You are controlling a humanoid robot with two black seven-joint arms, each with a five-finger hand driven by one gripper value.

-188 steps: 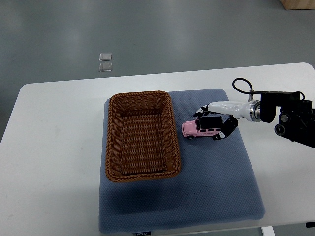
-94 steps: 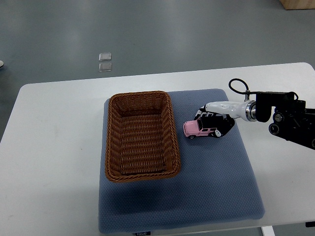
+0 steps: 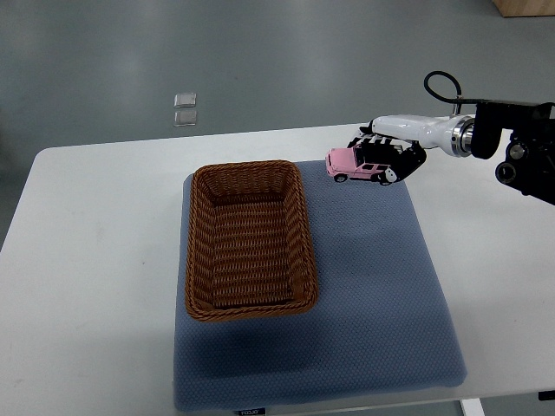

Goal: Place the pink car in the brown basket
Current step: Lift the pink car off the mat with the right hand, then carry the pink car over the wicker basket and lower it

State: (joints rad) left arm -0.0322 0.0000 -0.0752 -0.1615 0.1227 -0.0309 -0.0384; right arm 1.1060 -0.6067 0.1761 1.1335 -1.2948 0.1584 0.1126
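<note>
The robot's right hand needs to release the pink car on the middle of the brown basket's woven bottom [image 3: 249, 247].
A pink toy car [image 3: 347, 164] with a black roof is held in the air above the far right part of the blue mat [image 3: 373, 286]. My right hand [image 3: 386, 159] is shut on the car, its arm coming in from the right edge. The brown wicker basket [image 3: 201, 260] stands on the mat's left half, to the left of and nearer than the car. The basket holds nothing. My left hand is out of view.
The mat lies on a white table [image 3: 95, 260]. Two small clear squares [image 3: 185, 108] lie on the grey floor beyond the table. A wooden box corner [image 3: 525, 7] shows at the top right.
My right hand closed on the pink car and lifted it off the mat. Car and hand now sit higher in the picture, toward the mat's far edge.
</note>
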